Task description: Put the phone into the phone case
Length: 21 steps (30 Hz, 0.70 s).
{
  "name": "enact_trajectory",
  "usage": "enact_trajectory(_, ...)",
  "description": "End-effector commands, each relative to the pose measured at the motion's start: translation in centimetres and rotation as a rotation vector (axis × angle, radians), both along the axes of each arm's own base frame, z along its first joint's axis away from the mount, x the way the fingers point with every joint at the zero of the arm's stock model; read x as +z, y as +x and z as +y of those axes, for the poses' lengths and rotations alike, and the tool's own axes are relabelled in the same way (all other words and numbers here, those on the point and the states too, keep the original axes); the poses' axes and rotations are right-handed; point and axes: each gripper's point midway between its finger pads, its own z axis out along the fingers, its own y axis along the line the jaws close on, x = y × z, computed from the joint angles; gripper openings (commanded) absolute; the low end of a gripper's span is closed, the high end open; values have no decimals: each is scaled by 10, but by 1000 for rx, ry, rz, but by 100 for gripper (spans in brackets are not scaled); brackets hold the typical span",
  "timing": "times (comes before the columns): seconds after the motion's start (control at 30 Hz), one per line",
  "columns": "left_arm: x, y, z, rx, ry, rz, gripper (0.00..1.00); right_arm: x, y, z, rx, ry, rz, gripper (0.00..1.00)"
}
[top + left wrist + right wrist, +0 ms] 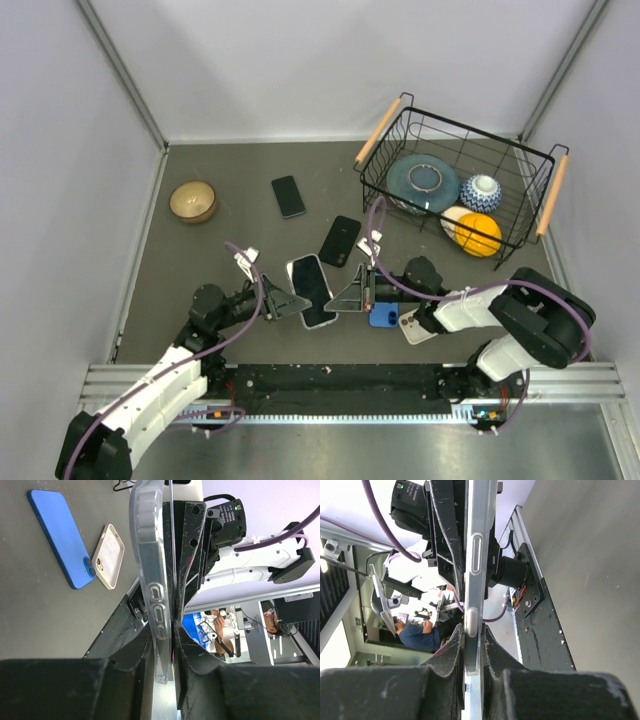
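Note:
My right gripper will release the phone, now held above the mat's centre, flat on the mat (277, 290) a little further left, clear of the fingers of my left gripper.
A phone (312, 290) with a black screen and pale rim is held above the mat at centre, one gripper on each long side. My left gripper (284, 303) is shut on its left edge. In the left wrist view a clear phone case (149, 575) stands edge-on between the fingers of the left gripper (167, 630), with the thin phone against its right face. My right gripper (350, 295) is shut on the right edge. The right wrist view shows the phone's silver side (477, 555) with its buttons, pinched by the right gripper (472, 645). I cannot tell how fully the phone sits in the case.
A blue phone (383, 316) and a beige case (417, 328) lie under the right arm. Two black phones (288, 196) (340, 240) lie further back. A wooden bowl (193, 201) is at the far left. A wire basket (465, 128) with dishes and a yellow bowl stands at the back right.

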Motion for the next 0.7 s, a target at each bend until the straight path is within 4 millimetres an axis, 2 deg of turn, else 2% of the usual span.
enact_trajectory(0.0,-1,-3,-1,-5,-4,-6,10,43,11,10,-31,129,-107,0)
enact_trajectory(0.03,-2,-1,0,2,5,3,5,42,12,10,-33,123,-103,0)
enact_trajectory(0.07,-14,1,1,12,52,45,0,41,12,11,-34,119,-100,0)
enact_trajectory(0.1,-10,2,0,13,62,38,0,40,13,11,-36,116,-103,0)
enact_trajectory(0.27,-20,6,2,31,139,80,0,40,17,14,-45,96,-118,0)
enact_trajectory(0.3,-17,6,1,27,138,79,7,40,17,14,-46,91,-121,0)
enact_trajectory(0.33,-15,6,1,28,138,80,24,40,18,14,-46,87,-124,0)
enact_trajectory(0.4,-7,8,2,39,137,69,37,39,17,14,-41,77,-130,0)
enact_trajectory(0.43,-9,10,3,59,151,80,51,38,16,14,-35,76,-133,0)
enact_trajectory(0.53,-2,17,6,97,172,54,53,37,10,12,-6,78,-136,0)
enact_trajectory(0.63,5,21,7,115,161,34,49,35,3,11,29,76,-140,0)
enact_trajectory(0.67,9,21,6,115,152,27,43,34,1,10,37,75,-141,0)
